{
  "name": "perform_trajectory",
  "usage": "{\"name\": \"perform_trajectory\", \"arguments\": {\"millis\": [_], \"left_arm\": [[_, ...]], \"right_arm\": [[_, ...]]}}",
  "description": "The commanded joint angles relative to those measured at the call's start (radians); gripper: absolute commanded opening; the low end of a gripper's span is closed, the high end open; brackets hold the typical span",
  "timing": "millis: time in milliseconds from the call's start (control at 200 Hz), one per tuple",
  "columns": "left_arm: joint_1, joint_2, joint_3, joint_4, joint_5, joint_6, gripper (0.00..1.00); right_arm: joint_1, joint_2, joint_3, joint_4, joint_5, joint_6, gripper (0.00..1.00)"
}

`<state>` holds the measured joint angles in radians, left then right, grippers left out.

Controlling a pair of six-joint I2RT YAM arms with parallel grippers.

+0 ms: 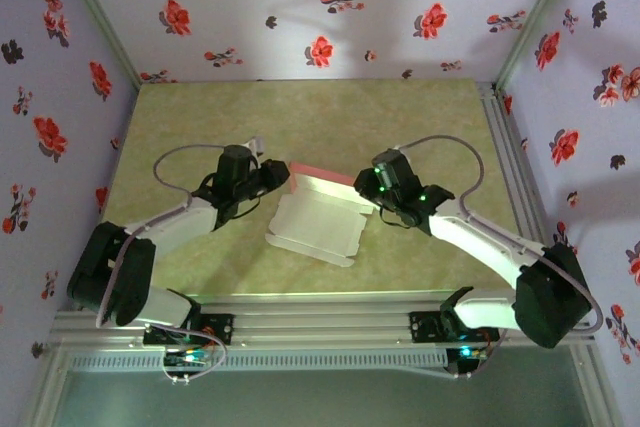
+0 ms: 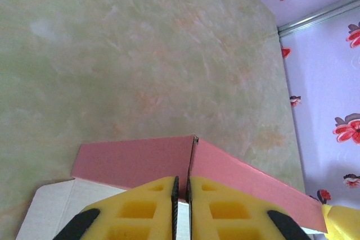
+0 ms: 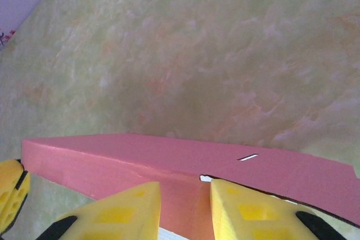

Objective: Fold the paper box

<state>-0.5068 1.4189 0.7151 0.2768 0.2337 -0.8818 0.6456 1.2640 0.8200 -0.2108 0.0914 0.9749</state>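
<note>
My left gripper's shut fingers are at the paper box's corner, where the pink side panel spreads wide from it, so that gripper should open and take both panels [image 2: 192,157] around the corner.
The paper box [image 1: 315,222] lies mid-table, its whitish face up and its far pink flap raised. My left gripper [image 1: 280,177] is at the flap's left end. In the left wrist view its yellow fingers [image 2: 152,200] are nearly shut just short of an upright pink edge of the paper box [image 2: 135,161], with my left gripper [image 2: 181,179] holding nothing between the pads. My right gripper [image 1: 365,195] is at the flap's right end. There my right gripper [image 3: 185,186] stands open, its fingers either side of a pink panel of the paper box [image 3: 169,155], with a gap to each pad.
The green marbled table [image 1: 300,112] stretches bare behind the box. Floral walls [image 1: 300,7] close in the back and both sides. An aluminium rail [image 1: 330,307] runs along the near edge between the arm bases.
</note>
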Motion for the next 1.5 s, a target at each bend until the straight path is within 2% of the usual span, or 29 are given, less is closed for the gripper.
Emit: {"name": "perform_trajectory", "arguments": {"millis": [0, 290, 510, 640, 740, 900, 955, 1060, 1155, 1225, 1400, 1495], "left_arm": [[-0.013, -0.005, -0.027, -0.043, -0.028, -0.005, 0.14], [-0.024, 0.012, -0.034, -0.010, -0.010, 0.014, 0.14], [-0.026, -0.001, -0.049, 0.010, 0.005, 0.033, 0.17], [-0.021, -0.022, -0.036, -0.030, -0.007, 0.037, 0.19], [-0.017, -0.026, -0.007, -0.075, -0.010, 0.065, 0.25], [0.005, -0.047, -0.020, -0.047, 0.000, 0.077, 0.35], [0.021, -0.059, -0.026, -0.038, 0.014, 0.079, 0.45], [0.057, -0.083, -0.026, -0.031, 0.055, 0.109, 0.53], [0.095, -0.096, -0.022, -0.006, 0.130, 0.114, 0.55], [0.121, -0.094, -0.012, -0.005, 0.165, 0.106, 0.63], [0.139, -0.037, 0.035, -0.036, 0.198, 0.100, 0.65], [0.134, 0.004, 0.037, 0.004, 0.225, 0.106, 0.65]], "right_arm": [[-0.005, -0.011, -0.031, 0.028, 0.047, 0.055, 0.29], [-0.007, 0.008, -0.100, 0.210, -0.012, 0.128, 0.27], [-0.011, 0.006, -0.113, 0.271, 0.004, 0.114, 0.23], [-0.032, 0.033, -0.117, 0.315, -0.031, 0.091, 0.22], [-0.051, 0.050, -0.128, 0.360, -0.068, 0.074, 0.19], [-0.082, 0.078, -0.126, 0.406, -0.140, 0.028, 0.19], [-0.091, 0.084, -0.127, 0.412, -0.157, 0.014, 0.19], [-0.102, 0.098, -0.127, 0.431, -0.195, -0.012, 0.18], [-0.113, 0.116, -0.125, 0.447, -0.232, -0.040, 0.18], [-0.123, 0.133, -0.126, 0.470, -0.266, -0.064, 0.18], [-0.145, 0.181, -0.118, 0.529, -0.340, -0.107, 0.18], [-0.156, 0.211, -0.104, 0.557, -0.376, -0.117, 0.18]]}}
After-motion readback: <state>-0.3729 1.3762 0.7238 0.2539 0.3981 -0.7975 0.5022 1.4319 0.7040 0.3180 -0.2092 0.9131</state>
